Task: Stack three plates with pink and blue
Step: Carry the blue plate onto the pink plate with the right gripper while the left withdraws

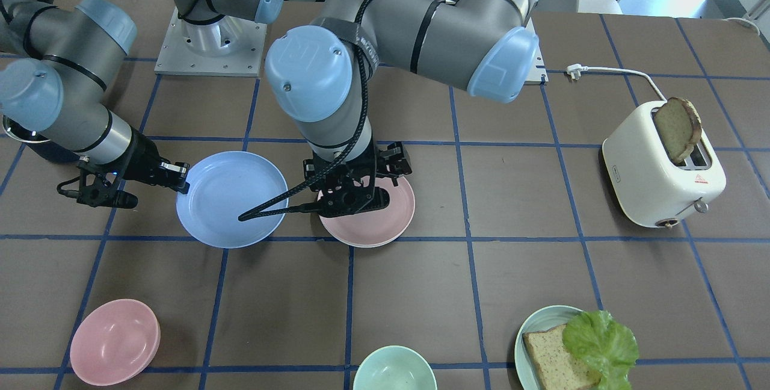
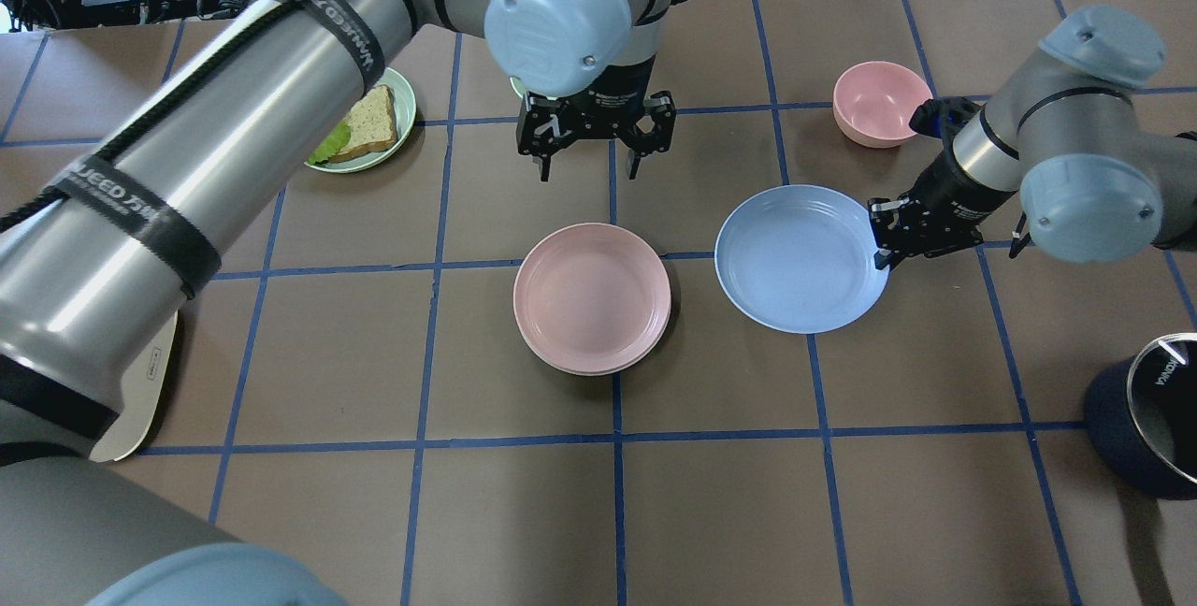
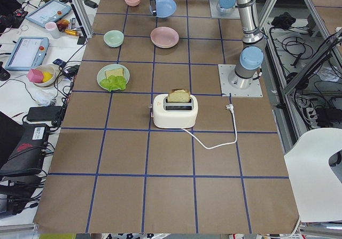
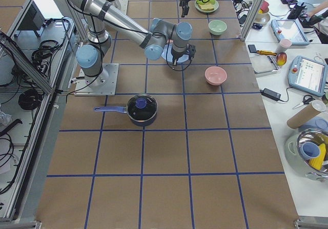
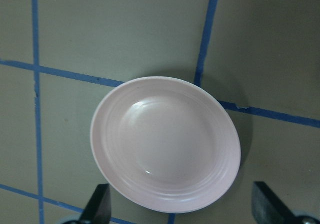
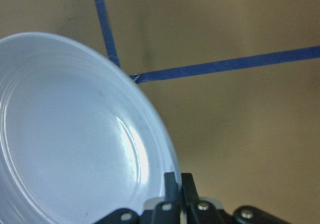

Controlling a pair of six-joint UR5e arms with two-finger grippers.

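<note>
Next, my right gripper releases the light blue plate, now beside the pink one, on top of the pale pink plate (image 1: 357, 210).
The pale pink plate (image 2: 592, 297) lies on the table's middle, and a second, paler rim (image 2: 582, 370) shows just under its near edge. The left wrist view looks straight down on the pink plate (image 5: 165, 144). My left gripper (image 2: 590, 171) is open and empty, above the table just beyond it, fingertips (image 5: 97, 206) apart. The light blue plate (image 2: 801, 258) hangs beside the pink one, a small gap between them. My right gripper (image 2: 882, 258) is shut on the blue plate's rim (image 6: 160, 149). The plate is off the table.
A pink bowl (image 2: 876, 101) stands just beyond my right gripper. A mint bowl (image 1: 394, 369) and a mint plate with bread and lettuce (image 1: 577, 348) sit on the operators' side. A toaster (image 1: 662, 167) stands near left of me, a dark pot (image 2: 1155, 414) near right.
</note>
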